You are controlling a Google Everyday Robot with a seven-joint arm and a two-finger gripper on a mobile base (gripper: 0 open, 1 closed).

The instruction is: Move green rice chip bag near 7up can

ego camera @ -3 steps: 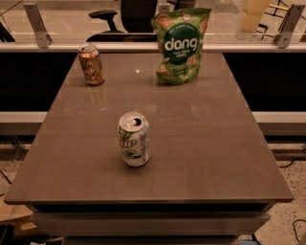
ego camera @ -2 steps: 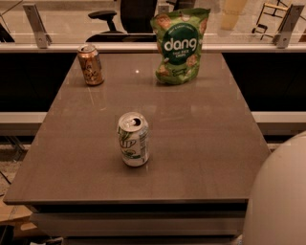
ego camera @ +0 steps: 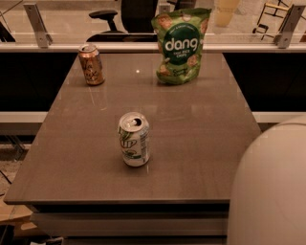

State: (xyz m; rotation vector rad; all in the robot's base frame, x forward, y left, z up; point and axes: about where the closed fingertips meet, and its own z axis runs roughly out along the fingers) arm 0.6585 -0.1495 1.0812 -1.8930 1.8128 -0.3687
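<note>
My gripper needs to grab the middle of the green rice chip bag's top edge (ego camera: 189, 14), above the lettering, because the bag is standing upright.
The green rice chip bag (ego camera: 179, 45) stands upright at the far edge of the brown table (ego camera: 201, 143), right of centre. The 7up can (ego camera: 134, 139), white and green with a silver top, stands upright near the middle front of the table, well apart from the bag. My gripper's tan fingertip is in view at the top edge, right of the bag. A white rounded part of my arm (ego camera: 272, 186) shows at the bottom right, in front of the table's right front corner.
An orange-brown can (ego camera: 91, 64) stands upright at the far left of the table. A metal rail (ego camera: 57, 47) runs behind the table's far edge. A black office chair (ego camera: 129, 14) stands beyond the rail.
The white arm part has come into view at the bottom right and now covers more of the corner. The bag and both cans have not moved.
</note>
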